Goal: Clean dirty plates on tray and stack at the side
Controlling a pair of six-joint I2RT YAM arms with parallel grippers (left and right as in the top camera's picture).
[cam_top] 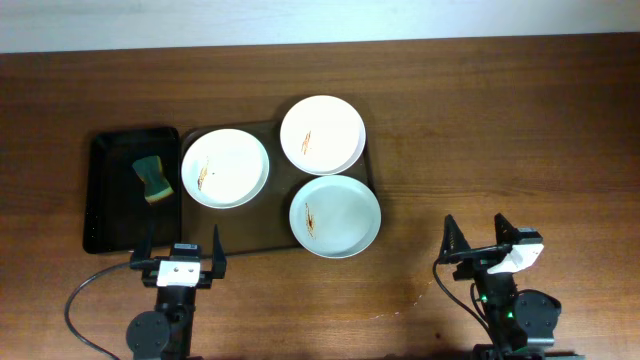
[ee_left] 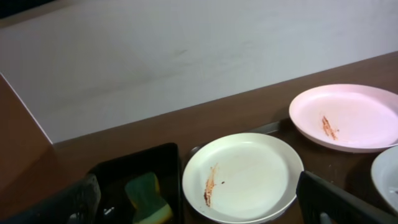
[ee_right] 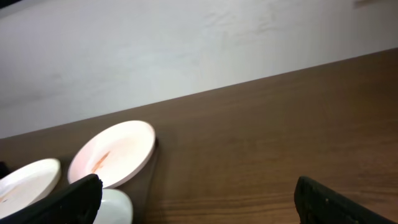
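Note:
The plates need wiping, so next my left gripper closes on the middle (cam_top: pixel 152 180) (ee_left: pixel 148 196) of the green and yellow sponge in the black tray.
Three white plates lie on the smoky-brown tray (cam_top: pixel 270 132). Each has an orange-brown smear: the left plate (cam_top: pixel 225 168), the back plate (cam_top: pixel 322 134) and the front plate (cam_top: pixel 336 216). My left gripper (cam_top: pixel 181 256) is open and empty at the table's front, just before the tray's front edge. In the left wrist view the left plate (ee_left: pixel 242 177) and back plate (ee_left: pixel 345 117) lie ahead of the open gripper (ee_left: pixel 199 202). My right gripper (cam_top: pixel 478 243) is open and empty, right of the front plate. The right wrist view shows the back plate (ee_right: pixel 112 153) beyond the left finger.
A smaller black tray (cam_top: pixel 118 195) left of the brown tray holds a green and yellow sponge (cam_top: pixel 153 180), also seen in the left wrist view (ee_left: pixel 148 198). Bare wooden table (cam_top: pixel 520 130) stretches to the right of the trays. A white wall runs behind the table.

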